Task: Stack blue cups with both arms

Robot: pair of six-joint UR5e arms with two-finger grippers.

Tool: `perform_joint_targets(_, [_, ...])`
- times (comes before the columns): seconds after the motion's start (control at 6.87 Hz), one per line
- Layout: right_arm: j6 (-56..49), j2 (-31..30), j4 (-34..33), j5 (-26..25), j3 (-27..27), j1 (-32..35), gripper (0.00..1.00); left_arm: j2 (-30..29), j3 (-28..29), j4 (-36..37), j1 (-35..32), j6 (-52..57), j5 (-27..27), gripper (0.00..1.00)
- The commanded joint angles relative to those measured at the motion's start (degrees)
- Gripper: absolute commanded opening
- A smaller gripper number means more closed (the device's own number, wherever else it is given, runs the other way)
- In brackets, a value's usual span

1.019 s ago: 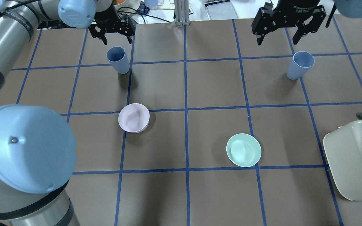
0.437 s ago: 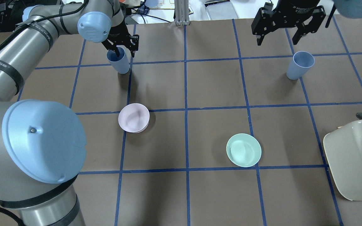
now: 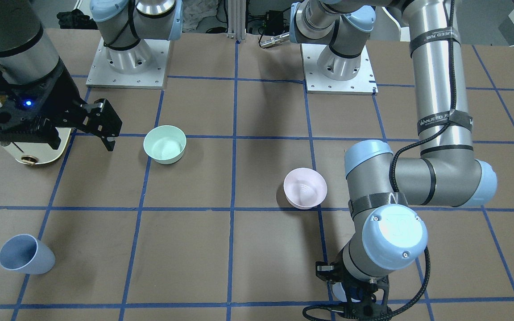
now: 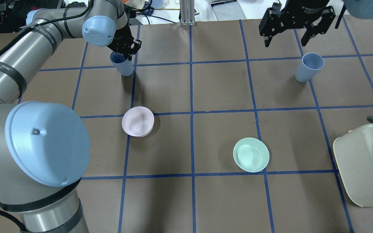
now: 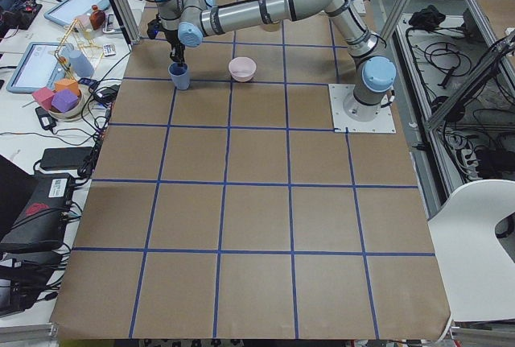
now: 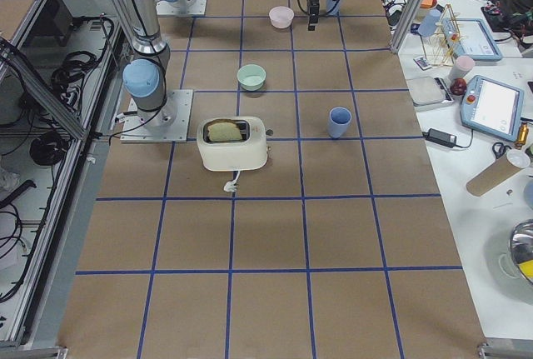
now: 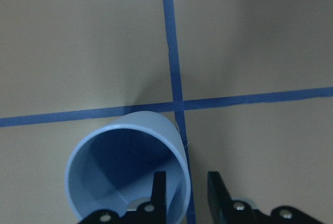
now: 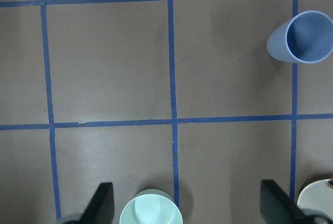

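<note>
My left gripper should set the pale-blue cup down and release it on the tape line (image 3: 234, 155) between the mint-green and pale pink bowls.
Two pale-blue cups stand upright on the brown table. The left cup (image 4: 124, 67) is at the far left; it also shows in the left wrist view (image 7: 125, 172). My left gripper (image 4: 126, 51) is lowered onto its rim. In the left wrist view the gripper (image 7: 187, 190) straddles the cup's right wall, one finger (image 7: 158, 190) inside and one outside, with a small gap on each side. The right cup (image 4: 309, 68) stands free at the far right, also seen in the right wrist view (image 8: 302, 39). My right gripper (image 4: 285, 42) hangs wide open and empty, beyond that cup.
A pale pink bowl (image 4: 138, 121) sits left of centre and a mint-green bowl (image 4: 251, 154) right of centre. A cream toaster (image 4: 364, 165) stands at the right edge. Operators' clutter lies beyond the table's far edge.
My left arm has come down onto the left cup, and its fingers have narrowed around the rim wall. The right arm and both cups have not moved.
</note>
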Motion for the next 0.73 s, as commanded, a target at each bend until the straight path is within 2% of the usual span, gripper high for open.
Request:
perform_joint_targets(0.0, [-0.07,0.0,0.0,-0.05,0.0,0.0,1.0,2.27,0.87,-0.82,-1.48,0.32,2.63,0.0])
perform_joint_targets(0.15, [-0.15,0.0,0.0,-0.05,0.0,0.0,1.0,4.99,0.96,-3.01,-4.1,-0.9,2.04,0.0])
perform_joint_targets(0.58, [-0.15,0.0,0.0,-0.05,0.0,0.0,1.0,7.48,-2.09,-8.55,-18.41,-19.57,-1.2,0.0])
